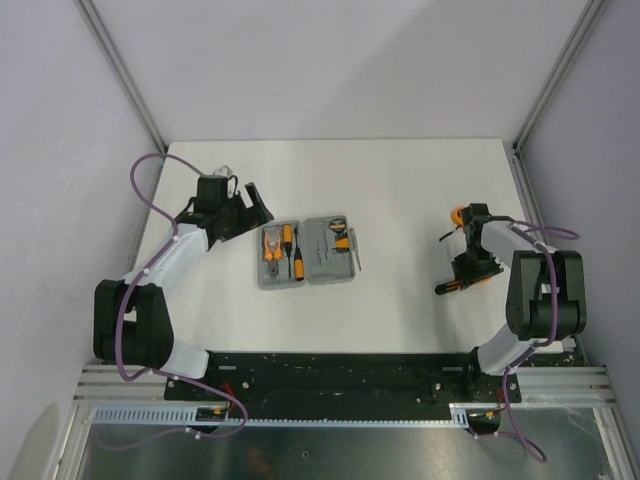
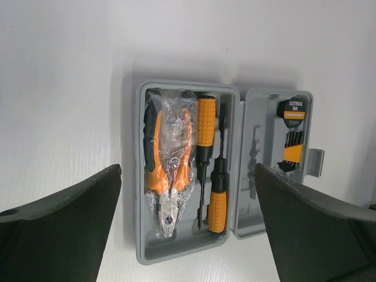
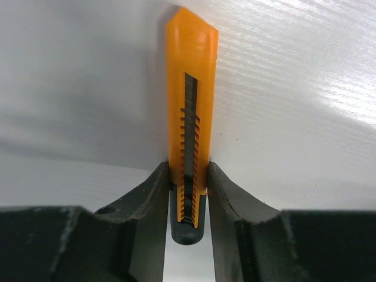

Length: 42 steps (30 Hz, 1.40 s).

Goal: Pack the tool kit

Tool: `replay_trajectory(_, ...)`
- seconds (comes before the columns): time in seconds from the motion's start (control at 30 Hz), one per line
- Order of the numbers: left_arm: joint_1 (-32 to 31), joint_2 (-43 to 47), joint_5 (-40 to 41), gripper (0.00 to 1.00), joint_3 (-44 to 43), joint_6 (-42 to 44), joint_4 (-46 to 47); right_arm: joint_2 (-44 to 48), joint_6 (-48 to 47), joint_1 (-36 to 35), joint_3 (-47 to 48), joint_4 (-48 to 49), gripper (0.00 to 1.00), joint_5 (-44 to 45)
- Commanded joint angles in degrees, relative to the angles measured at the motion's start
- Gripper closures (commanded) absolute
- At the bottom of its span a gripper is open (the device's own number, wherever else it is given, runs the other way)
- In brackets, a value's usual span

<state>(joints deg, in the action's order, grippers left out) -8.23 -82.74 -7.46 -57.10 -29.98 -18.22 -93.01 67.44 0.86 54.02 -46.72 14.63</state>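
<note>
The robot's right gripper should release the knife in the grey case's slot point(image 1: 314, 251) between the screwdrivers and the black tape roll.
The grey tool kit case point(image 1: 318, 276) lies open in the middle of the table. In the left wrist view its left half point(image 2: 188, 249) holds plastic-wrapped orange-and-black pliers point(image 2: 167, 158) and two orange-and-black screwdrivers point(image 2: 205, 126). Its right half holds a black tape roll point(image 2: 292, 110) and hex keys point(image 2: 291, 154). My left gripper point(image 2: 187, 176) is open and empty, above the case's left side point(image 1: 250, 212). My right gripper point(image 3: 188, 170) is shut on the orange-and-black knife point(image 3: 191, 88), far right of the case point(image 1: 462, 277), low over the table.
A small orange-and-black thing point(image 1: 458, 214) sits beside the right arm's wrist; I cannot tell what it is. A grey latch point(image 2: 315, 163) sticks out of the case's right edge. Walls and metal frame posts point(image 1: 125, 75) enclose the white table.
</note>
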Motion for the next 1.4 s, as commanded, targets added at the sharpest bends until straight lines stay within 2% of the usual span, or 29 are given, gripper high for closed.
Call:
replay_trajectory(0.0,0.3,2.39,1.26,0.01,0.23,-0.01,1.33,0.07,-1.03,-2.8,1.18,1.59,0.74,2.86)
replay_trajectory(0.23,0.32,2.42,1.06,0.01,0.23,0.01,1.35,1.98,-10.35,-8.24,1.18,7.82,0.97,0.27)
replay_trajectory(0.3,0.32,2.3,0.81,0.01,0.23,-0.04,1.41,2.97,-13.7,-10.92,1.18,10.32,0.99,-1.17)
replay_trajectory(0.57,0.32,1.29,-0.22,0.01,0.15,-0.48,1.35,4.23,-23.03,-24.08,5.71,17.55,1.0,-6.06)
replay_trajectory(0.73,0.32,0.47,-1.67,0.01,0.37,-0.69,1.38,-3.7,-32.87,-31.47,18.42,19.79,1.0,-14.14)
replay_trajectory(0.87,0.3,0.42,-2.06,0.01,0.52,-0.68,1.28,-12.51,-37.94,-36.7,31.1,17.6,1.0,-15.0)
replay_trajectory(1.13,0.32,0.32,-1.74,0.01,0.49,-0.38,1.28,-28.59,-40.52,-42.33,51.59,9.48,1.0,-15.6)
replay_trajectory(1.37,0.32,-0.31,-1.89,0.01,0.09,-0.25,1.32,-31.87,-40.98,-44.04,53.1,7.13,1.0,-16.94)
